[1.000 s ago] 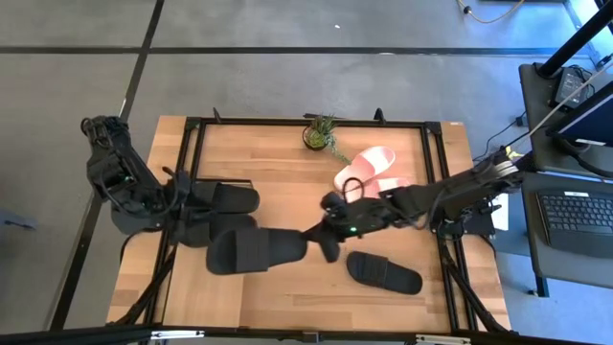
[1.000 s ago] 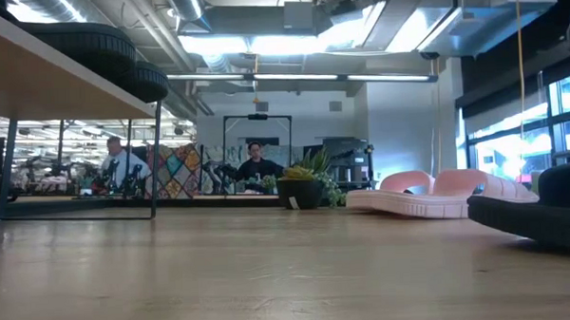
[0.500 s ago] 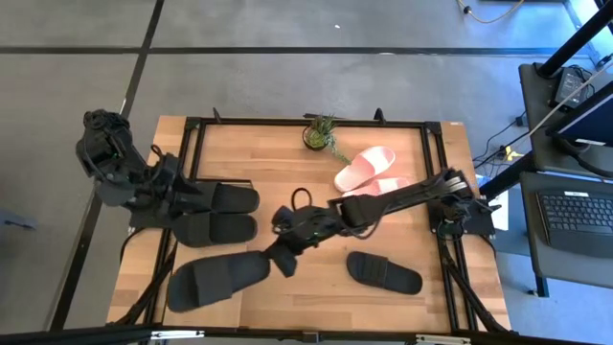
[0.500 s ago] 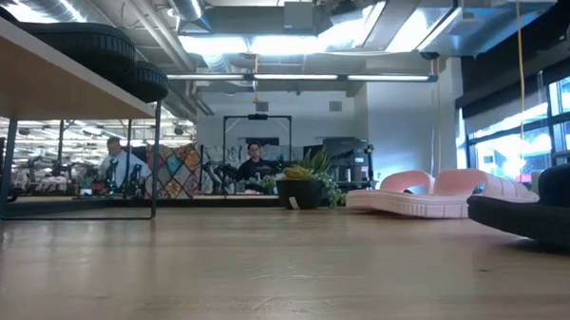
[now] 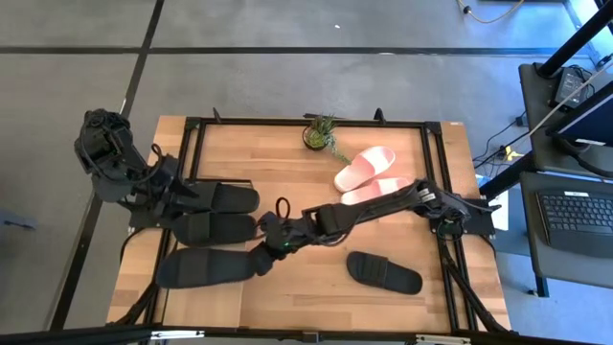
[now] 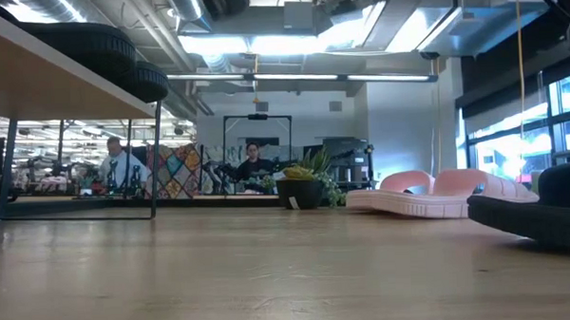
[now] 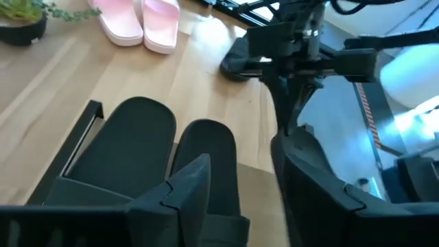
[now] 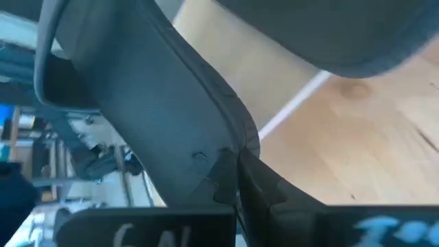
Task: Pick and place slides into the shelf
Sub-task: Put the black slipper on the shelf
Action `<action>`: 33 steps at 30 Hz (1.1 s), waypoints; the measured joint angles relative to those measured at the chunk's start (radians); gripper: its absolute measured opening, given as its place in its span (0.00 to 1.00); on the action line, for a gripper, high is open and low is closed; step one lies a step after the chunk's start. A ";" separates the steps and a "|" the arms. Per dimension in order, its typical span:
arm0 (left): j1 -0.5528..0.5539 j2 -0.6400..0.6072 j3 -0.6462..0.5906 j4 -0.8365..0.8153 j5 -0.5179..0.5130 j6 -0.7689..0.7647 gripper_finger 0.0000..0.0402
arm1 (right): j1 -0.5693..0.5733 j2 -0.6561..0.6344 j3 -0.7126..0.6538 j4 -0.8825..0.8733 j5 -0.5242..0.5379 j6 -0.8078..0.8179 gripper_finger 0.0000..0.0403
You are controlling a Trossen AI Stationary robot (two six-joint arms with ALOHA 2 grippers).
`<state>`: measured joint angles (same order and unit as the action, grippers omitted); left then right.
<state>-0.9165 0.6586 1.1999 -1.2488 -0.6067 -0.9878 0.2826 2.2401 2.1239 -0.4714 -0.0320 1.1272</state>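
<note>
The robot's right gripper will release the third black slide on the shelf (image 5: 216, 267), beside the two black slides there.
Two black slides (image 5: 225, 198) (image 5: 215, 228) lie side by side on the shelf (image 5: 134, 278) at the table's left, their ends overhanging it. My right gripper (image 5: 269, 249) reaches across the table, shut on a third black slide (image 5: 206, 266), which lies near the front beside those two. My left gripper (image 7: 254, 199) hovers open above the two shelved slides, touching nothing. Another black slide (image 5: 383, 273) and two pink slides (image 5: 369, 177) lie on the tabletop at the right. My right gripper pinches the rim of the black slide's sole (image 8: 226, 147) between its two fingers, at the slide's end toward the table's right. The fingers slant down from the right, along the slide. Whether its far end (image 5: 172, 273) rests on the shelf cannot be told.
A small potted plant (image 5: 321, 134) stands at the table's far edge. A black frame (image 5: 287, 123) runs around the tabletop. Bare wood lies between the shelf and the loose black slide. People sit in the room beyond the table.
My right gripper has reached from the table's middle toward its left and sunk a little, still shut. The black slide has swung with it to beside the shelved pair. My left gripper has drawn back toward the left edge.
</note>
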 joint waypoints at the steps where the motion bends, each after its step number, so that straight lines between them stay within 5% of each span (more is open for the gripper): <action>1: 0.000 0.000 0.000 0.000 0.003 0.014 0.44 | 0.002 0.004 0.000 -0.007 0.009 0.015 0.01; 33: 0.000 0.000 0.000 0.000 0.075 0.058 0.44 | -0.023 0.047 0.001 -0.022 -0.006 -0.012 0.01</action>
<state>-0.9169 0.6586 1.1999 -1.2484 -0.5320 -0.9299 0.2599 2.2868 2.1246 -0.4935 -0.0383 1.1157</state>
